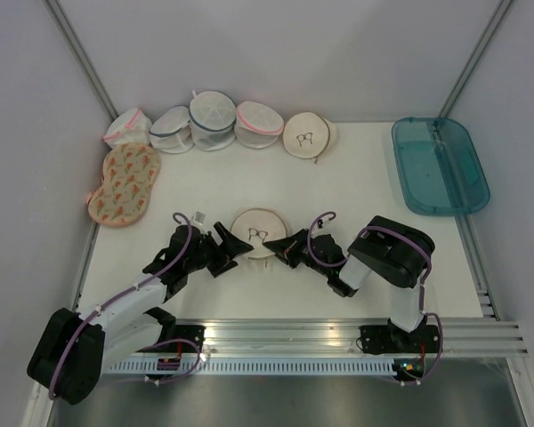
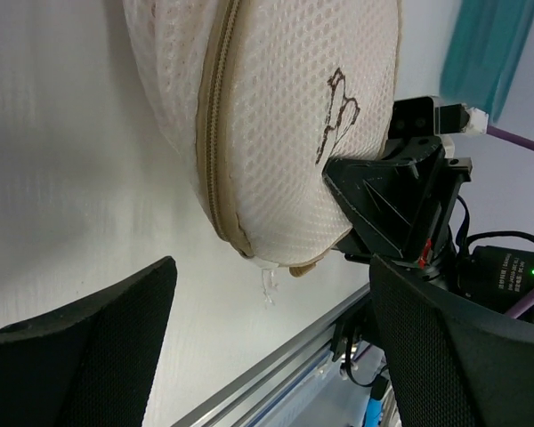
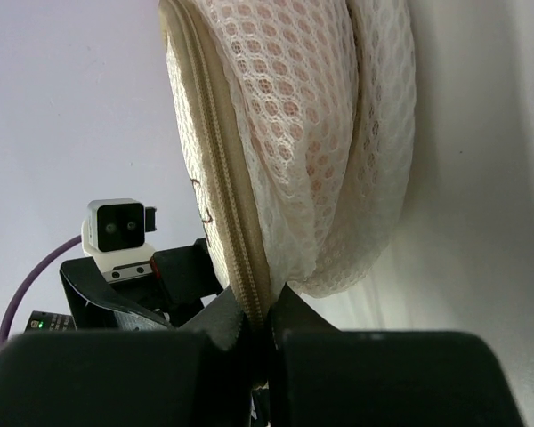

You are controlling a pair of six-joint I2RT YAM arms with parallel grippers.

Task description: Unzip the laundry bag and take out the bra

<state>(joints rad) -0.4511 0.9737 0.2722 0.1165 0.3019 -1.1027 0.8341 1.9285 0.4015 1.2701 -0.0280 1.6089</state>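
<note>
My left gripper should hold the bag so that my right gripper, which now pinches the zip rim while the zip pull hangs free, can take the pull (image 2: pixel 303 269).
The cream-beige round laundry bag (image 1: pixel 260 231) with a black bra outline stands on the white table between my two grippers. Its tan zip rim (image 2: pixel 215 133) looks closed, and a small tan zip pull (image 2: pixel 268 285) hangs at its near end. My right gripper (image 3: pixel 267 329) is shut on the zip rim (image 3: pixel 236 258) at the bag's right edge; it also shows in the top view (image 1: pixel 283 246). My left gripper (image 2: pixel 267 356) is open and empty just left of the bag, not touching it; it shows in the top view (image 1: pixel 240 249). The bra shows only as a pink tint through the mesh (image 3: pixel 311 133).
A second cream bag with a bra outline (image 1: pixel 307 135) lies at the back. Several white mesh bags (image 1: pixel 212 120) with pink or grey trim line the back left. A flat orange-patterned bag (image 1: pixel 125 182) lies at the left. A teal tray (image 1: pixel 439 165) sits at the right.
</note>
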